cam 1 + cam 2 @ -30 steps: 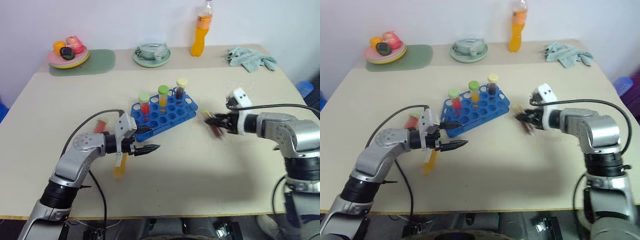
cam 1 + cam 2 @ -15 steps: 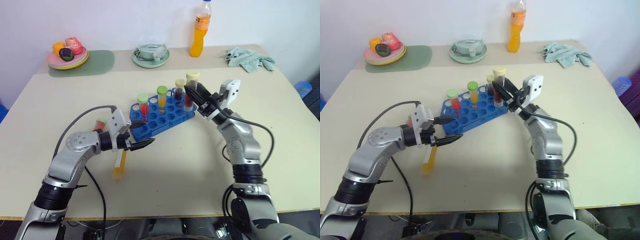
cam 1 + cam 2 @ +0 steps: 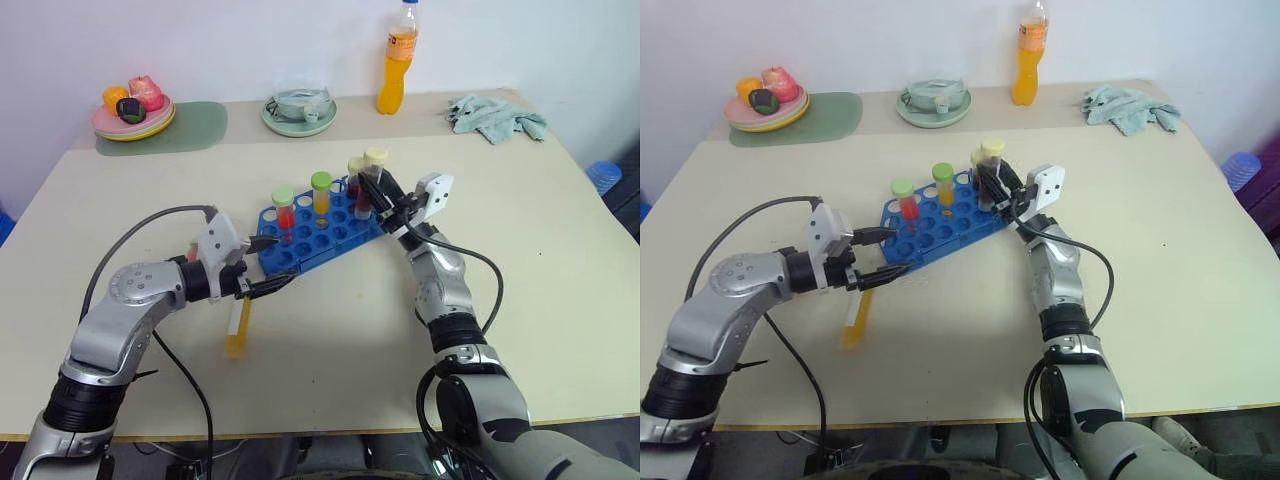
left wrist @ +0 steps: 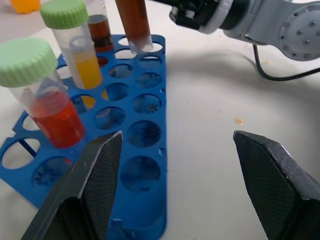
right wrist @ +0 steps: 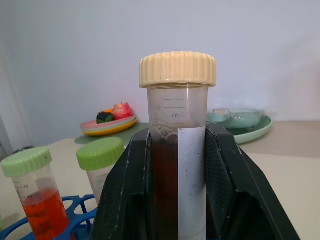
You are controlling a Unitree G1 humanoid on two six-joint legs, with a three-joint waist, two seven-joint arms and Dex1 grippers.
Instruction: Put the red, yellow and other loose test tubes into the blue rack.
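Note:
The pale-capped tube in my right gripper should be let go in the blue rack point(image 3: 370, 221), just in front of the standing dark brown tube.
The blue rack point(image 3: 312, 246) lies at mid-table with three test tubes standing in it: a red one with a green cap point(image 3: 285, 207), a yellow-orange one with a green cap point(image 3: 322, 193) and a dark brown one point(image 3: 355, 185). My right gripper point(image 5: 178, 132) is shut on another dark brown tube with a pale yellow cap point(image 3: 375, 172), held upright with its tip point(image 4: 139, 46) at a hole in the rack's far right corner. My left gripper point(image 3: 280, 262) stands open just in front of the rack's near left end. A yellow test tube point(image 3: 238, 325) lies loose on the table below it.
Along the far edge stand a plate of fruit point(image 3: 133, 118) on a green mat point(image 3: 195, 127), a green dish point(image 3: 299, 112), a tall orange drink bottle point(image 3: 398, 60) and a crumpled cloth point(image 3: 495, 115). A black cable point(image 3: 150, 225) loops over my left arm.
My right arm has swung in from the table's right side to the rack and turned the brown tube upright over the far right corner. My left gripper has drawn back a little to the left.

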